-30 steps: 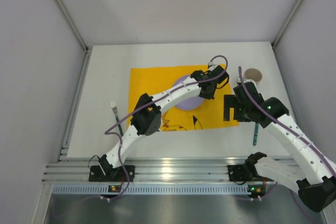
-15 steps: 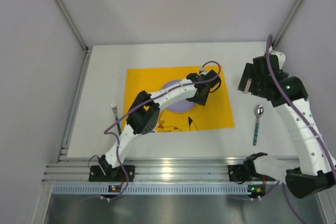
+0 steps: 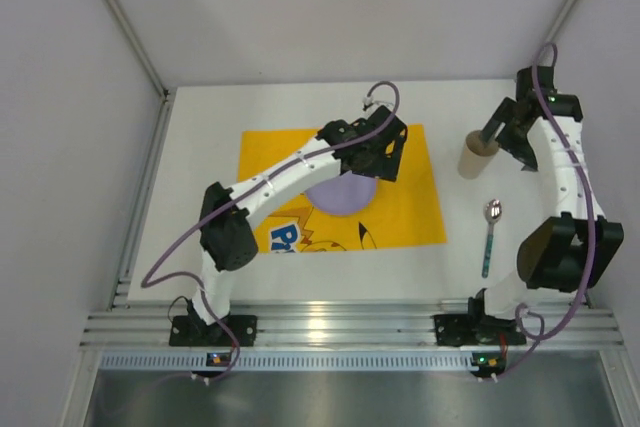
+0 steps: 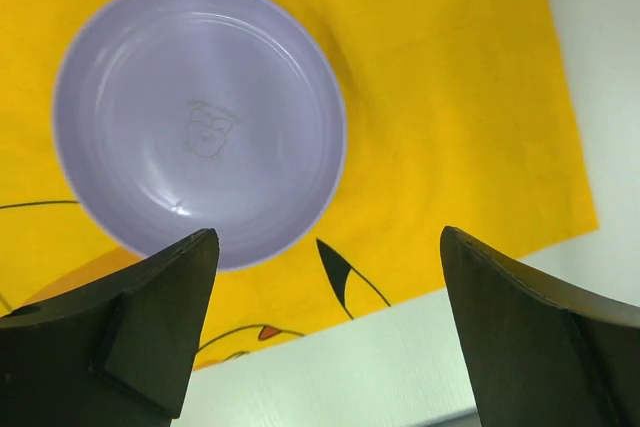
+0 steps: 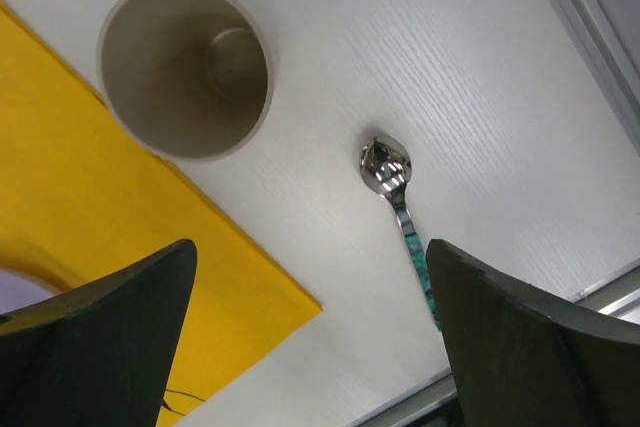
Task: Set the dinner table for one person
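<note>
Next, I move my right gripper over to the beige cup and close it on the cup's rim [image 3: 495, 149] [image 5: 270, 75], on the side that faces away from the yellow cloth.
The white dinner table [image 3: 195, 162] carries a yellow cartoon-printed cloth [image 3: 415, 209] with a lilac plate [image 4: 200, 122] lying on it. My left gripper [image 4: 328, 239] hovers above the plate's right rim, open, with only cloth and tabletop showing between its fingers. From above, the left arm hides part of the plate [image 3: 335, 197]. A beige cup [image 3: 477, 154] stands upright just right of the cloth. A spoon [image 3: 490, 235] with a teal handle lies nearer than the cup. My right gripper [image 5: 310, 247] hangs open and empty above the cup [image 5: 185, 67] and spoon [image 5: 395, 192].
A ribbed aluminium rail [image 3: 320, 332] runs along the table's near edge, by the arm bases. Grey enclosure walls stand close on the left, right and back. The right arm's elbow [image 3: 555, 252] hangs over the table's right side.
My left gripper has opened and lifted off the plate, which now rests on the cloth. The right arm swung back to the far right, uncovering the cup and spoon.
</note>
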You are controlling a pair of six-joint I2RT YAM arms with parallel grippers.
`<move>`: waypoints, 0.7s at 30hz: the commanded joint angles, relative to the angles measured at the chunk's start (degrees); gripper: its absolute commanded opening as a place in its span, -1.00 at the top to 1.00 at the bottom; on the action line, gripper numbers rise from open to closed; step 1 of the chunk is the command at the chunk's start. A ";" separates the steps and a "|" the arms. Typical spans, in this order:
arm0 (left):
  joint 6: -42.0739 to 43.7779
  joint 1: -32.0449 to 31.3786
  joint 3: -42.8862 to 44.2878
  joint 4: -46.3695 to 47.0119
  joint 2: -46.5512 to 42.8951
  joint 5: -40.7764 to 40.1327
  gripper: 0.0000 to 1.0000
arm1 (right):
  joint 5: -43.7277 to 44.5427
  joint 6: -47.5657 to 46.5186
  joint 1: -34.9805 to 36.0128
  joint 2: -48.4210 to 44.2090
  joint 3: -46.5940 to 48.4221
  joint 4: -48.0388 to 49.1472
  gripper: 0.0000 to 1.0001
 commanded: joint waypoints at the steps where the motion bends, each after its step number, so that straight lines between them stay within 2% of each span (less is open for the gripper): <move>1: -1.12 0.96 -3.82 -0.26 -10.15 -2.55 -0.93 | -3.86 0.55 -3.57 4.63 4.31 3.75 -0.95; 6: -2.27 1.93 -14.01 1.32 -19.55 -2.64 -0.93 | -4.47 -0.25 -4.45 10.18 3.35 9.54 -0.82; 13: -2.62 6.06 -26.49 2.38 -27.91 -1.94 -0.90 | -4.92 -0.95 -4.28 16.94 -1.31 17.99 -0.72; 16: -2.35 7.64 -30.10 2.64 -29.94 -1.23 -0.90 | -3.95 -2.00 -4.28 19.67 -0.70 18.61 -0.02; 17: -2.09 7.99 -30.89 2.73 -31.07 -1.06 -0.89 | -3.78 -2.62 -4.28 20.11 0.18 18.52 0.42; 19: -1.92 8.96 -32.91 2.73 -32.05 -0.97 -0.89 | -3.25 -3.32 -4.10 21.08 1.84 17.73 0.75; 20: -1.83 9.22 -33.53 2.82 -32.75 -0.79 -0.89 | -3.16 -3.67 -3.76 21.09 2.64 16.95 1.00; 21: -1.74 9.75 -34.50 2.82 -33.02 -0.53 -0.89 | -2.72 -4.03 -3.23 21.17 3.69 16.24 1.00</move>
